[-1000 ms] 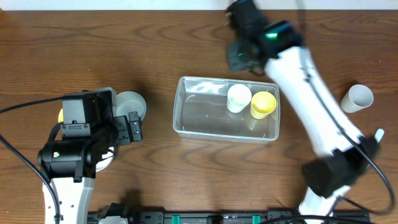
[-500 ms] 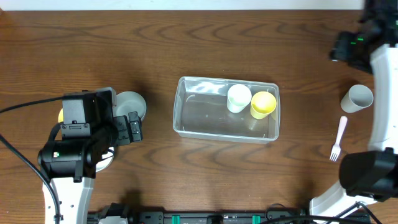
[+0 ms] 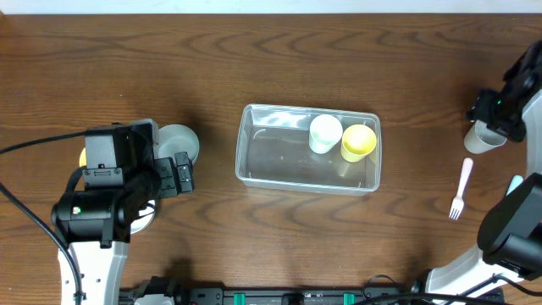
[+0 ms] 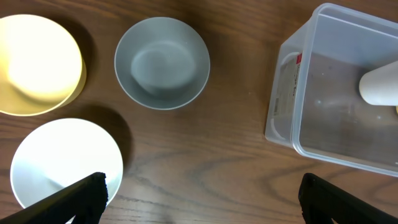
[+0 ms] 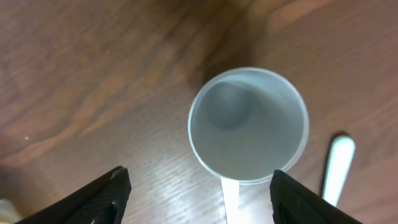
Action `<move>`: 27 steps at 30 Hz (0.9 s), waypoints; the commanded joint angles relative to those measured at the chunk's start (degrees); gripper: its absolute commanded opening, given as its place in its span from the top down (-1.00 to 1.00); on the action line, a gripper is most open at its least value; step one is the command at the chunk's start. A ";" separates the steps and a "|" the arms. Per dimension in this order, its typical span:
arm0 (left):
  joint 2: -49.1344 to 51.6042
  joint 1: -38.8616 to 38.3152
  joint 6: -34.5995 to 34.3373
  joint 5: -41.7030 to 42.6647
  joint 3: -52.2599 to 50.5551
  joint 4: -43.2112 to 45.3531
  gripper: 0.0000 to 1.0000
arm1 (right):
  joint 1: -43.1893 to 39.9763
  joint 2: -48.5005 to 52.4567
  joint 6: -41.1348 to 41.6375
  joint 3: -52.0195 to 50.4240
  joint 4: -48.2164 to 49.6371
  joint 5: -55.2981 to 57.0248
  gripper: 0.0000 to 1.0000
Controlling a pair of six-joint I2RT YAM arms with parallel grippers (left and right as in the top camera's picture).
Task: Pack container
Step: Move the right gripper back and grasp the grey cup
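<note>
Next, my right gripper needs to grab the pale grey cup by the rim's side [image 3: 476, 128] [image 5: 191, 129] nearest the container, one finger inside the cup and one outside.
The container [image 3: 254, 152], a clear rectangular tub, sits mid-table with a white cup [image 3: 325, 134] and a yellow cup [image 3: 358, 141] standing inside at its right end. Its left wall [image 4: 283, 93] shows in the left wrist view. A pale grey cup [image 3: 487, 138] stands upright at the far right. My right gripper [image 3: 500, 108] hovers just over it. In the right wrist view the cup's mouth [image 5: 249, 124] lies ahead of the open right gripper [image 5: 199, 190], nothing between the fingers. My left gripper [image 4: 202, 193] is open over the bowls, left of the container.
A grey bowl [image 4: 162, 62], a yellow bowl [image 4: 37, 65] and a white bowl [image 4: 62, 162] lie at the left near my left gripper. A pink-white fork [image 3: 461, 188] lies just in front of the pale grey cup, near the table's right edge.
My right arm swung from behind the container to the far right, ending above the pale grey cup, and its jaws spread wider. The left arm and all objects stayed put.
</note>
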 commanded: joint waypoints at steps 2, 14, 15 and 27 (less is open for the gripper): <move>0.22 -0.24 -0.48 0.09 1.16 -0.17 -0.96 | 0.00 0.28 -1.62 -3.67 4.26 -0.83 -0.46; 0.22 -0.24 -0.50 0.09 1.16 -0.17 -0.96 | 0.00 1.03 -1.86 -10.27 14.43 -0.79 -0.43; 0.22 -0.24 -0.50 0.09 1.16 -0.15 -0.96 | 0.00 1.38 -1.84 -10.32 14.47 -0.79 -0.43; 0.22 -0.24 -0.50 0.09 1.16 -0.17 -0.96 | 0.00 5.88 -1.84 -10.32 14.29 -0.57 -0.34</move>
